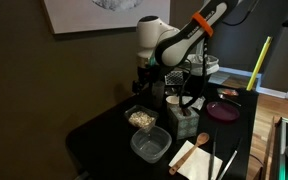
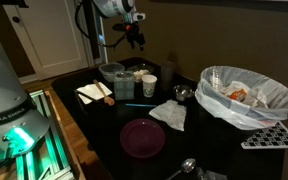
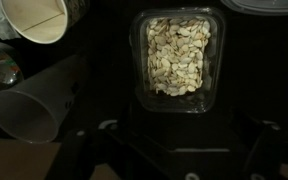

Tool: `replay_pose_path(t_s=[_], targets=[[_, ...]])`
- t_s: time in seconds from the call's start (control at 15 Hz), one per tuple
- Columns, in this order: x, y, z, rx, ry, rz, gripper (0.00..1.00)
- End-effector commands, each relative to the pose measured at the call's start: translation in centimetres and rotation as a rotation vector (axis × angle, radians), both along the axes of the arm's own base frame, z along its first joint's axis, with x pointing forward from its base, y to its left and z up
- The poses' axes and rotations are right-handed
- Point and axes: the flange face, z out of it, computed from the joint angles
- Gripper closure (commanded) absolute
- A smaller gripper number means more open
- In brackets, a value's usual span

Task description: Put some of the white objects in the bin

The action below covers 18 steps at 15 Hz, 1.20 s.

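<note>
I need to close my gripper on some white objects in the full clear tub, at the heap's end (image 1: 137, 116) (image 3: 178, 84) farthest from the empty clear tub.
The white objects (image 3: 179, 55) are a heap of tiny beige lumps in a clear square tub (image 3: 141, 60) at the top centre of the wrist view. The tub also shows in an exterior view (image 1: 140, 118). My gripper (image 3: 181, 150) hangs directly above the tub, apart from it, with its dark fingers spread and nothing between them. It shows high above the table in both exterior views (image 1: 144, 78) (image 2: 132, 38). The bin (image 2: 209, 85) stands at the right with a pale liner rim and some scraps inside. It sits behind the arm in an exterior view (image 1: 200, 68).
An empty clear tub (image 1: 151, 146), a green box (image 1: 182, 121), a purple plate (image 2: 142, 137) and a pale sheet (image 1: 194, 158) with a wooden spoon lie around. Two cups (image 3: 29, 100) (image 3: 34, 18) stand left of the filled tub. A crumpled napkin (image 2: 169, 115) lies near the bin.
</note>
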Motion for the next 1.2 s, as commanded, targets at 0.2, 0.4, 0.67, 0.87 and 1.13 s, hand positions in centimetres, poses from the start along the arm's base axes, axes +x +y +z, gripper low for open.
replay_pose_path(t_s=[0.2,0.4,0.67,0.87,1.13], targets=[[1.2,1.5,-1.1,-0.010,0.018,0.005,0.00],[1.9,0.2,-2.4,-0.023,0.037,-0.055,0.00],[3.1,-1.1,-5.1,-0.013,0.082,-0.105,0.00],[4.0,-1.2,-7.1,0.003,0.102,-0.136,0.00],[6.3,-1.0,-9.7,0.024,0.112,-0.152,0.00]])
